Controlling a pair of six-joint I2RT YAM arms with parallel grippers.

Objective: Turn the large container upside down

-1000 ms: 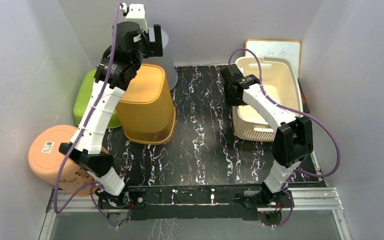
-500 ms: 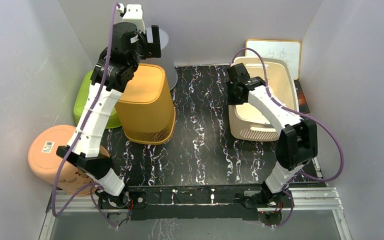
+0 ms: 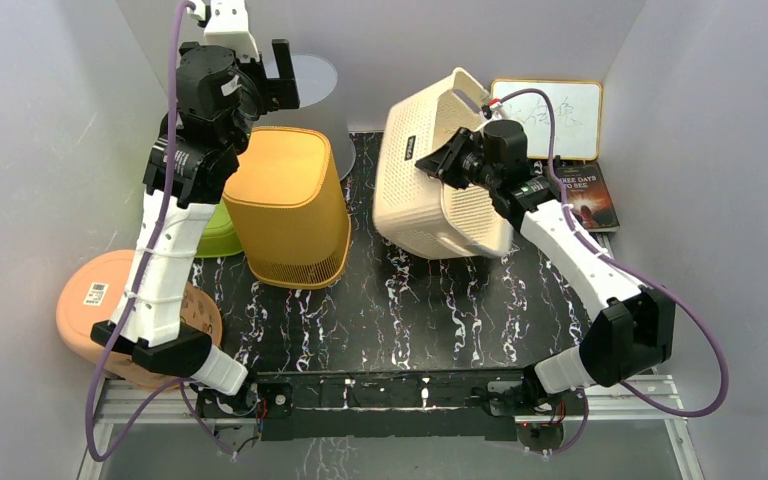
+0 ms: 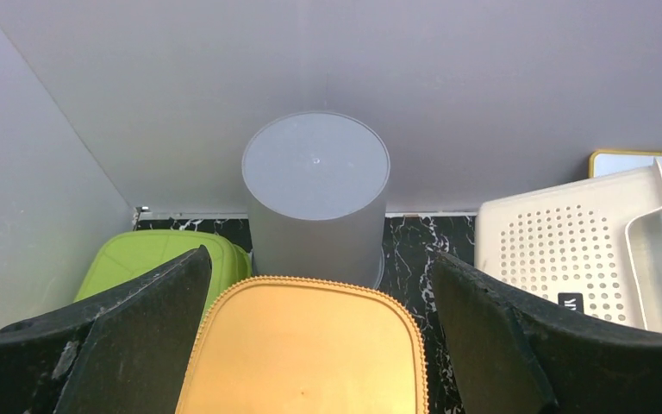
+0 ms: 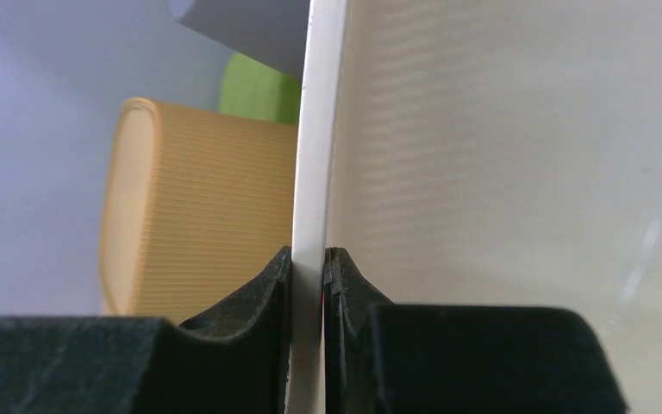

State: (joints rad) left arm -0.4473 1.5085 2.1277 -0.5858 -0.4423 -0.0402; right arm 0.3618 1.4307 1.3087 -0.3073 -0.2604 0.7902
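Next, my right gripper sets the cream basket down on the black table (image 3: pixel 441 205), between the orange container and the book, and lets go of it there.
The large cream perforated basket (image 3: pixel 430 175) is lifted off the black table and tipped on its side at centre right, its pierced side wall toward the camera. My right gripper (image 3: pixel 452 160) is shut on its rim; in the right wrist view the jaws (image 5: pixel 308 254) pinch the thin white rim (image 5: pixel 315 129), with the basket wall (image 5: pixel 500 155) to the right. My left gripper (image 3: pixel 268 85) is open and empty, high above the orange ribbed container (image 3: pixel 290 205), which stands upside down. In the left wrist view the open fingers (image 4: pixel 151 310) flank its flat base (image 4: pixel 302 354).
A grey cylinder (image 3: pixel 312 80) stands at the back wall behind the orange container. A green container (image 3: pixel 218 230) and a peach one (image 3: pixel 100 300) lie at the left. A whiteboard (image 3: pixel 550 105) and a book (image 3: pixel 580 195) sit at the back right.
My right gripper has lifted the cream basket off the table, swung it left and tipped it on its side, uncovering the book. My left gripper has risen a little.
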